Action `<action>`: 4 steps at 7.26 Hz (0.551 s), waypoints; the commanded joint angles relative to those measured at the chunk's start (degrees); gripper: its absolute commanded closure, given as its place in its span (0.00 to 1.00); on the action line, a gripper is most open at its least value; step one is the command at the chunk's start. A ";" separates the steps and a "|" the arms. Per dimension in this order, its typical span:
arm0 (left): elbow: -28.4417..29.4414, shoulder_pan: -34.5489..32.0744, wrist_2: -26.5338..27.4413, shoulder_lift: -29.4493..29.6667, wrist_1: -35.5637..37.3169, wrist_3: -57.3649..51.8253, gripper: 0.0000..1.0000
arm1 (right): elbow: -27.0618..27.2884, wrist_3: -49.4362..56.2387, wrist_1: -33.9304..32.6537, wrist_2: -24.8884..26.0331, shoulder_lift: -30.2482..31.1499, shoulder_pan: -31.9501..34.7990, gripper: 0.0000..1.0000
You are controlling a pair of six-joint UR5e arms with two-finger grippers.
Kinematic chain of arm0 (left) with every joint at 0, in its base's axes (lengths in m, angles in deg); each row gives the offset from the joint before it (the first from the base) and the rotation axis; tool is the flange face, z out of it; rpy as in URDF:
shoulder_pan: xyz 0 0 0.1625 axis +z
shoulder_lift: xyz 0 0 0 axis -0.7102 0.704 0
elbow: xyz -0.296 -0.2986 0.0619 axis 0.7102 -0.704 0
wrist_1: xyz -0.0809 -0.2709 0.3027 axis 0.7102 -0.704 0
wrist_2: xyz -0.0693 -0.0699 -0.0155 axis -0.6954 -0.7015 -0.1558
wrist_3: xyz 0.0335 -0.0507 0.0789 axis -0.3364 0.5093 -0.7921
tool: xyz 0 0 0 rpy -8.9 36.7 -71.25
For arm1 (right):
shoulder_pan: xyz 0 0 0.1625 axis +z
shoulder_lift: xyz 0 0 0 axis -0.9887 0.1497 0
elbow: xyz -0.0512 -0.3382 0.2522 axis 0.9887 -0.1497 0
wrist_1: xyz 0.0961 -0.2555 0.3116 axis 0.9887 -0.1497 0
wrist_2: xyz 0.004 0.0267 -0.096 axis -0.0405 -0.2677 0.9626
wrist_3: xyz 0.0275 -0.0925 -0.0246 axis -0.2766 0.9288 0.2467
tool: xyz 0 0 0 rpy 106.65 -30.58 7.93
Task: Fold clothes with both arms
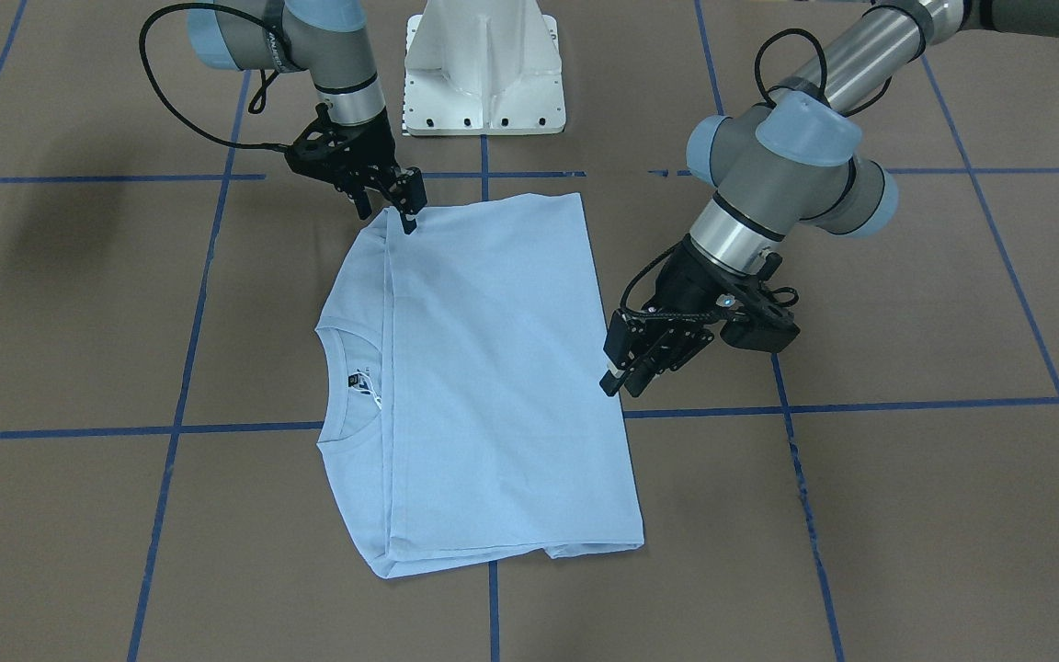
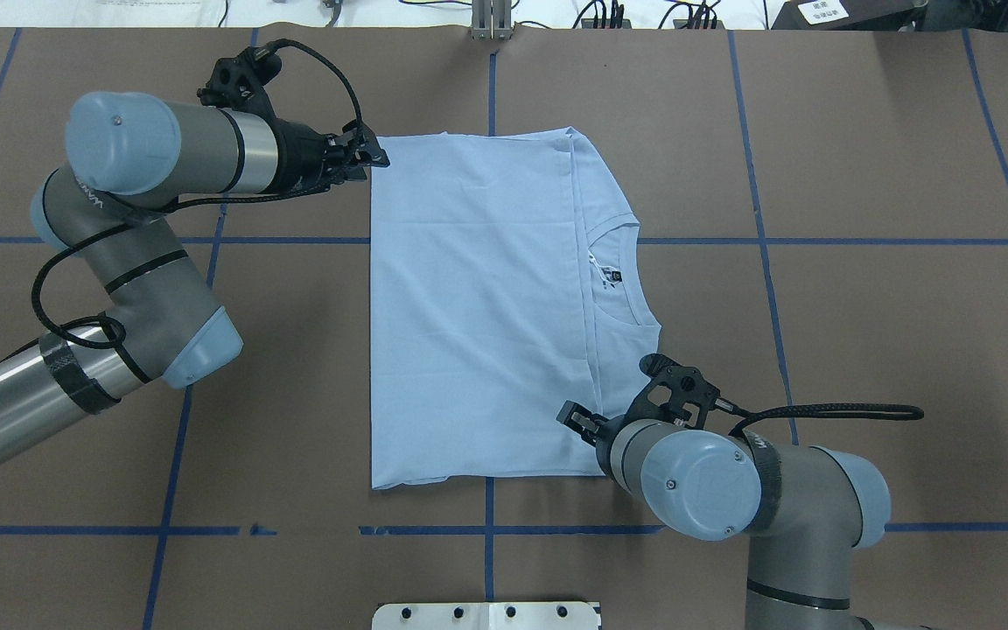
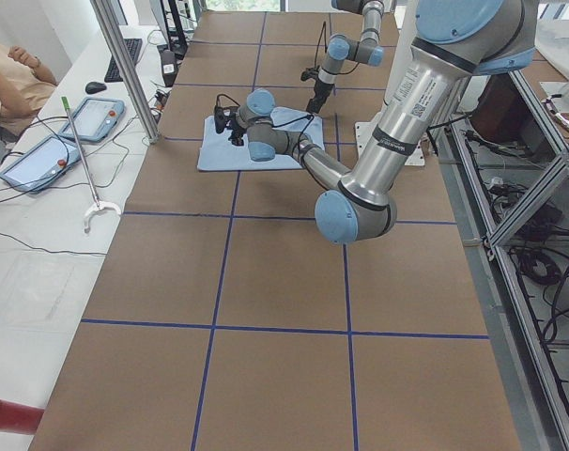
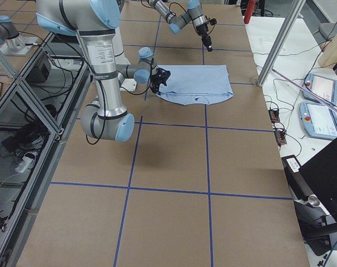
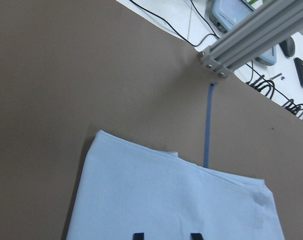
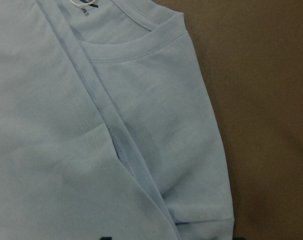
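The fold puckers and gapes beside the near collar-side corner, so next I pinch that corner (image 1: 389,222) with my right gripper and pull it taut toward the pedestal base.
The light blue T-shirt (image 1: 493,368) lies flat on the table, folded into a rectangle, with its round collar (image 1: 346,386) and dark neck label (image 2: 613,278) showing on one side. The chest print is hidden. My left gripper (image 2: 373,162) hovers at the shirt's far corner, open and empty; the left wrist view shows its fingertips (image 5: 137,235) apart above the cloth (image 5: 166,200). My right gripper (image 1: 392,207) is open at the near collar-side corner, touching or just above the cloth. The right wrist view shows the folded sleeve edge (image 6: 141,165) lying flat.
The white pedestal base (image 1: 483,74) stands at the table's near edge. Blue tape lines (image 2: 486,529) cross the brown table. An aluminium post (image 5: 251,35) rises at the far edge. Tablets (image 3: 92,117), cables and a seated person (image 3: 7,80) are beyond it.
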 commanded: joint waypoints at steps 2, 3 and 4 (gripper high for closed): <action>-0.86 -0.01 -0.01 -0.56 0.45 0.15 0.55 | -1.07 -1.35 0.01 -0.67 -0.06 -0.23 0.17; -0.86 -0.01 -0.01 -0.64 0.45 0.15 0.55 | -1.16 -1.44 0.01 -0.67 -0.06 -0.41 0.19; -0.86 -0.01 -0.01 -0.64 0.45 0.15 0.55 | -1.24 -1.44 0.01 -0.67 -0.06 -0.50 0.20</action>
